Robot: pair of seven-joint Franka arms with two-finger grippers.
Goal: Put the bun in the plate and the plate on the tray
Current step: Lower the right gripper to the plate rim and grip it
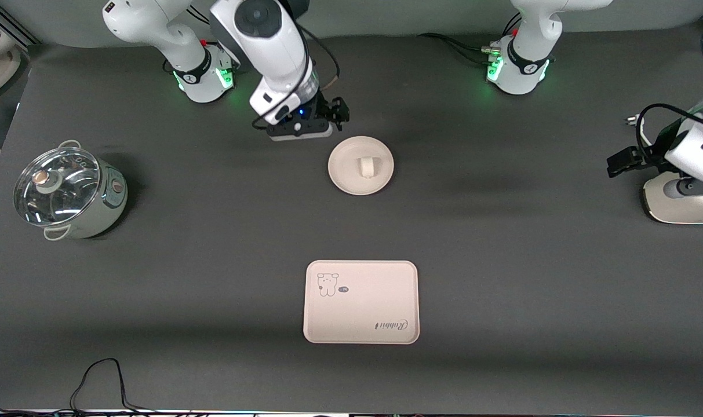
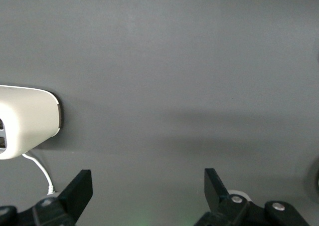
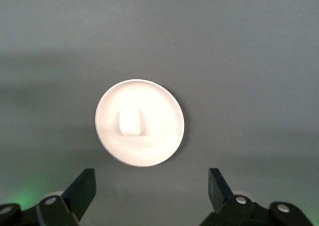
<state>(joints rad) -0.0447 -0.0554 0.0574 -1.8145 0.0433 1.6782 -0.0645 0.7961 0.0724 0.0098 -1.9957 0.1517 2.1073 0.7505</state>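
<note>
Next, I move my right gripper to the plate's rim (image 1: 331,164) (image 3: 182,127) on the side facing the pale green pot and close it there.
The small off-white bun (image 1: 364,167) lies in the middle of the round cream plate (image 1: 342,169), which sits on the dark table mid-way between the arms' ends. The right wrist view shows the same bun (image 3: 130,121) on the plate (image 3: 162,131). The rectangular tray (image 1: 361,313) with the "Rabbit" script lies nearer to the front camera than the plate and has nothing on it. My right gripper (image 1: 335,111) hangs open over the table just beside the plate on the bases' side, its fingers (image 3: 82,188) holding nothing. My left gripper (image 1: 622,162) waits open at the left arm's end of the table, with nothing in it (image 2: 148,191).
A pale green pot with a glass lid (image 1: 67,194) stands at the right arm's end of the table. A white appliance (image 1: 681,204) with a cable sits by the left gripper, also seen as a white body (image 2: 25,128). A black cable (image 1: 102,376) loops near the front edge.
</note>
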